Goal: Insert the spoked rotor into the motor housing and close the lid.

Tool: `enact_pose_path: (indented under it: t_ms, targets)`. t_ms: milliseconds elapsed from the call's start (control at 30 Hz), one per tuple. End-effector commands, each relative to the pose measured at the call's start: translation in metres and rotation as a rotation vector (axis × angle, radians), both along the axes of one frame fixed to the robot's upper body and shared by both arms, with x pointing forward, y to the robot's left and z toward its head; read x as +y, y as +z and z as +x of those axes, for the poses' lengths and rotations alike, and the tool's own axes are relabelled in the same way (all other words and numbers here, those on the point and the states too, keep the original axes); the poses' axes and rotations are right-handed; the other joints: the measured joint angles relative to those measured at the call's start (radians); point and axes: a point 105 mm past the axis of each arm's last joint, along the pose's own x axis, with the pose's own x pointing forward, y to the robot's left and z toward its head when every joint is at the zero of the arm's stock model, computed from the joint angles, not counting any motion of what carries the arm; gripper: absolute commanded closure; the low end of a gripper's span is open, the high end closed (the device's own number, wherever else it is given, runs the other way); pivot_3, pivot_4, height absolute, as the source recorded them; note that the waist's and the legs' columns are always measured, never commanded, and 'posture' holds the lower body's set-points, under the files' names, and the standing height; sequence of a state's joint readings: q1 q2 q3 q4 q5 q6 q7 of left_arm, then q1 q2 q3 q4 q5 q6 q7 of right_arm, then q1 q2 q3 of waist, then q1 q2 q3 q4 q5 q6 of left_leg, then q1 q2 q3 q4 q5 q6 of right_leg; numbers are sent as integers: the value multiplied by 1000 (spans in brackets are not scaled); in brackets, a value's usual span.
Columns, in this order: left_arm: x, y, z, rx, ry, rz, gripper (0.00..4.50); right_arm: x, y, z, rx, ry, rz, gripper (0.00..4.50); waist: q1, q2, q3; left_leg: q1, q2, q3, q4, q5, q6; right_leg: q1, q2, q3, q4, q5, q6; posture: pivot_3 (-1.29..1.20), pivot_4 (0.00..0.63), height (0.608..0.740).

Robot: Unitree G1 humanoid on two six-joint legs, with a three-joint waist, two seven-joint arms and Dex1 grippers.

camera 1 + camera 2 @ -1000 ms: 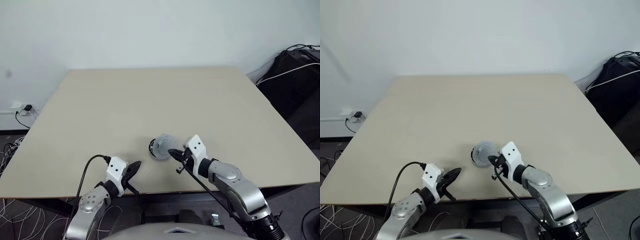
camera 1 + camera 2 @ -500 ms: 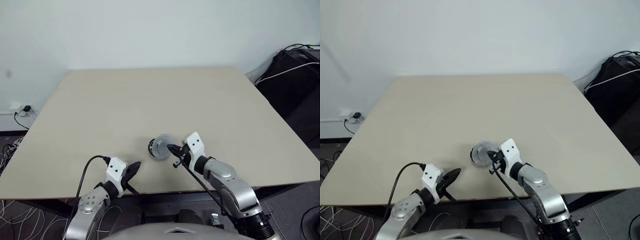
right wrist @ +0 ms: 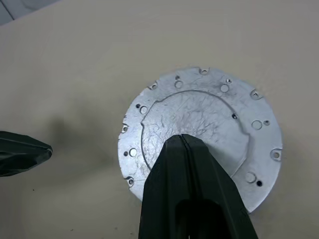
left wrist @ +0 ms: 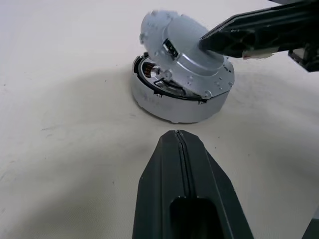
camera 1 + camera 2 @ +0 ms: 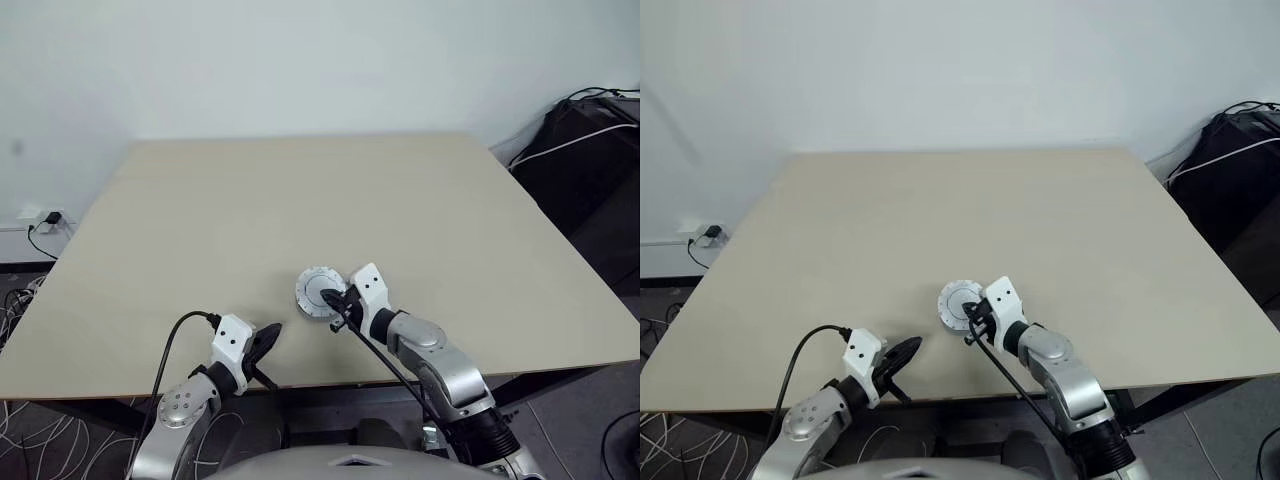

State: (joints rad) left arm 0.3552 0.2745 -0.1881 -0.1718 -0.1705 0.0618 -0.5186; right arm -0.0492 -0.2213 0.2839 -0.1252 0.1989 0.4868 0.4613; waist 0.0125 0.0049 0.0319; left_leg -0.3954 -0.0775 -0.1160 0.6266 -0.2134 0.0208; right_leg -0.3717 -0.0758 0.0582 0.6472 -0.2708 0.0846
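Next, my right gripper opens and grips the lid's raised middle (image 3: 192, 118) to seat it, as the lid sits at a slant on the motor housing under that gripper's shut tip.
The grey metal lid (image 4: 187, 55) lies tilted on the round motor housing (image 4: 169, 107). A gap on one side shows copper windings (image 4: 149, 70). The spoked rotor is hidden under the lid. My right gripper (image 3: 182, 137) is shut, with its tip resting on the middle of the lid's (image 3: 199, 114) smooth top face; it shows against the lid (image 5: 316, 290) in the left eye view too (image 5: 328, 297). My left gripper (image 4: 178, 133) is shut and empty. It stands a short way in front of the housing near the table's front edge (image 5: 272, 332).
The beige table (image 5: 300, 200) stretches bare behind the housing. A black bag with cables (image 5: 590, 150) sits on the floor off the table's right side. A wall socket with a plug (image 5: 45, 217) is at the left.
My right gripper has moved left and forward, from beside the lid onto its top. The lid looks flatter on the housing than before. The left arm has stayed still.
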Motion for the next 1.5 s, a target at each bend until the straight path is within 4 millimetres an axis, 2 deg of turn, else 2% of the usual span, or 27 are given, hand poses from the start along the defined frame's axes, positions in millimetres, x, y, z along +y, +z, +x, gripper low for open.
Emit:
enact_pose_path:
  t_ms: [33, 333, 467, 633, 733, 833, 967, 1133, 1500]
  targets:
    - [-4, 17, 6, -63, -4, -17, 4500, 5, 9, 10, -45, 5, 13, 4491, 0, 0, 0, 0, 0, 0, 0, 0, 0, 0, 0, 0, 0, 0, 0, 0, 0, 740]
    - [-4, 19, 6, -64, 1, -15, 4500, 9, -12, 15, 24, -8, -35, 4491, -1, 3, -2, 0, 0, 0, 0, 0, 0, 0, 0, 0, 0, 0, 0, 0, 0, 740]
    - [-3, 20, 5, -64, 2, -14, 4500, 10, -15, 15, 31, -11, -53, 4491, -2, 3, -3, 1, 0, 0, 0, 0, 0, 0, 1, 0, 1, 0, 0, 0, 0, 740]
    - [-1, 21, 6, -67, 8, -11, 4500, 14, 9, 15, -113, -14, -72, 4491, 0, 3, -4, 1, 0, 0, 0, 0, 0, 0, 0, 0, 2, 0, 0, 0, 0, 740]
    - [-1, 21, 6, -68, 9, -10, 4500, 13, 23, 15, -174, -70, -61, 3905, 0, 4, -4, 1, 0, 0, 0, 0, 0, -1, 0, 1, 2, 0, 0, 0, 0, 740]
    - [-1, 21, 5, -64, 8, -9, 4500, 14, 27, 11, -213, -103, -100, 2946, -1, 4, -4, 1, 0, 0, -1, 0, 0, -1, 0, 1, 2, 0, 0, 0, 0, 740]
    - [-1, 20, 4, -56, 0, -6, 4500, 17, 24, 4, -209, -110, -137, 1603, -1, 4, -4, 1, 0, 0, -1, 0, 0, -1, 0, 1, 2, 0, -1, 0, 0, 740]
    - [-1, 18, 3, -46, -16, 2, 4500, 21, 16, -1, -126, -177, -139, 24, -1, 4, -4, 1, 0, 0, -1, 0, 0, -1, 0, 1, 2, -1, -1, 0, 0, 740]
    - [0, 19, 3, -34, -33, 8, 4500, 18, 10, 13, -71, -353, -143, 24, -3, 4, -3, 1, 0, 0, -1, 0, 0, -2, 0, 1, 2, -1, -1, 0, 0, 740]
